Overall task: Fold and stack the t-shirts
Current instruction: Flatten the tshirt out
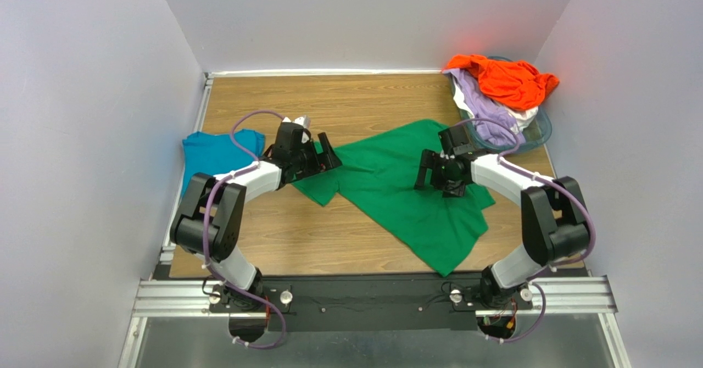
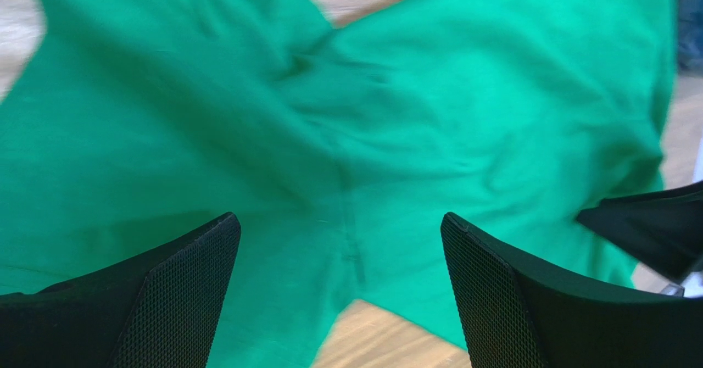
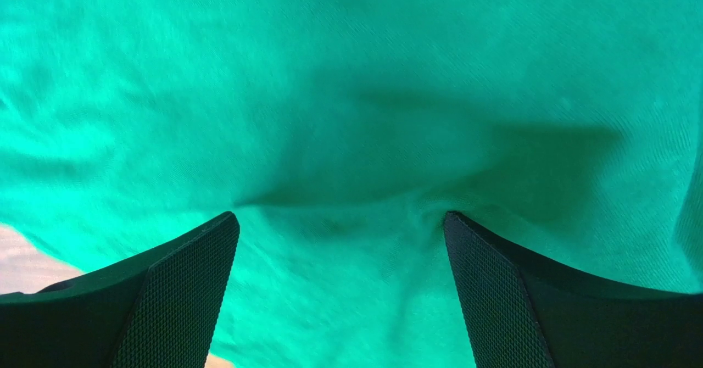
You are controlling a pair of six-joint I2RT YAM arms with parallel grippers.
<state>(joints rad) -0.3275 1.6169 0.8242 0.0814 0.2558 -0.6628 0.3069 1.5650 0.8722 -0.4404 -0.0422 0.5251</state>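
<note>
Next, my left gripper grips the sleeve's outer corner (image 1: 295,185) of the green t-shirt, the one nearest the folded teal-blue t-shirt.
A bright green t-shirt (image 1: 396,183) lies spread and wrinkled across the middle of the wooden table; it fills the left wrist view (image 2: 346,121) and the right wrist view (image 3: 355,96). My left gripper (image 1: 323,155) is open and empty just over its left sleeve. My right gripper (image 1: 437,174) is open and empty, its fingertips (image 3: 462,228) low on the shirt's right part. A folded teal-blue t-shirt (image 1: 213,152) lies at the left edge. Orange (image 1: 507,80), lavender (image 1: 487,113) and white (image 1: 521,116) t-shirts are heaped at the back right.
The heap sits in a clear bluish plastic basket (image 1: 538,127) in the back right corner. White walls close in the table on the left, back and right. Bare wood (image 1: 330,236) shows in front of the green shirt.
</note>
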